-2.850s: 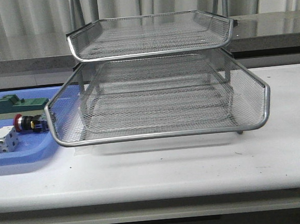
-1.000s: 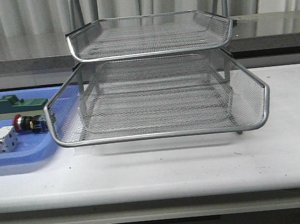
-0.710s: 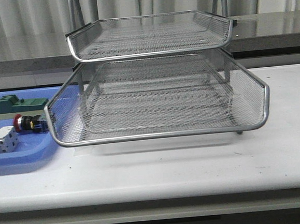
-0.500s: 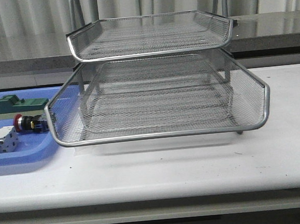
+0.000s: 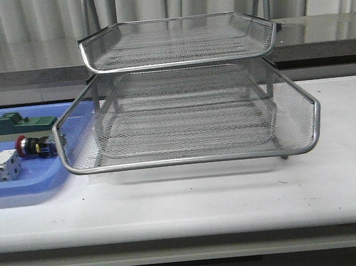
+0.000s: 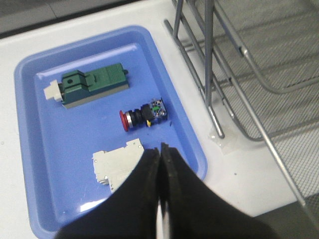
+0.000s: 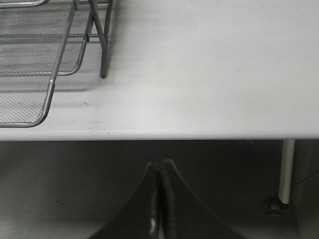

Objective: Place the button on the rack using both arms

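Note:
I need to next close my left gripper on the black body [image 5: 41, 147] [image 6: 151, 112] of the button, next to its red head, between the green block and the white block.
The button [image 5: 35, 146] lies on its side in the blue tray [image 5: 22, 188] at the left, red head pointing left. In the left wrist view the button [image 6: 144, 114] lies between a green block and a white block. The silver wire rack [image 5: 186, 117] stands in the middle of the table; part of it shows in the left wrist view [image 6: 239, 74] and in the right wrist view [image 7: 45, 64]. My left gripper [image 6: 160, 148] is shut and empty, above the tray, near the white block. My right gripper [image 7: 159, 164] is shut and empty, off the table's front edge. No arm shows in the front view.
A green block [image 5: 22, 125] and a white block [image 5: 0, 166] share the blue tray [image 6: 30, 149] with the button. They also show in the left wrist view: the green block [image 6: 94, 83] and the white block [image 6: 117, 162]. The table's front edge [image 7: 199, 135] runs ahead of my right gripper.

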`<move>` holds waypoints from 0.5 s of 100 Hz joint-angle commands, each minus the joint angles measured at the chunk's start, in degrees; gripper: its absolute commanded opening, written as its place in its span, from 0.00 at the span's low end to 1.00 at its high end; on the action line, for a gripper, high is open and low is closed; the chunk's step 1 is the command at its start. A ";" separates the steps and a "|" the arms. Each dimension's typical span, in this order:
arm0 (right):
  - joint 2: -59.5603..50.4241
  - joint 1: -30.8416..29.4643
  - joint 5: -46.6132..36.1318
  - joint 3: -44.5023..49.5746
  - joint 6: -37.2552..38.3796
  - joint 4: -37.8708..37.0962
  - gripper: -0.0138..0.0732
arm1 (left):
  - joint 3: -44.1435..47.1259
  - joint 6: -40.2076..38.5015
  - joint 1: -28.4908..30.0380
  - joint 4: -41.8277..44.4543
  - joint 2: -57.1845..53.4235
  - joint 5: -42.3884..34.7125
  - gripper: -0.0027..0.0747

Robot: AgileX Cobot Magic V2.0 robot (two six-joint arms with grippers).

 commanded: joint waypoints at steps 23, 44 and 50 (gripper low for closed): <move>0.50 -0.31 -3.20 -1.38 -0.10 -1.36 0.08 | -8.95 8.22 0.18 -1.05 12.47 2.91 0.01; 0.50 -0.31 -3.20 -1.38 -0.10 -1.36 0.08 | -8.95 10.39 0.18 -1.45 14.21 2.77 0.33; 0.50 -0.31 -3.20 -1.38 -0.10 -1.36 0.08 | -8.95 10.39 0.18 -0.46 14.34 2.26 0.50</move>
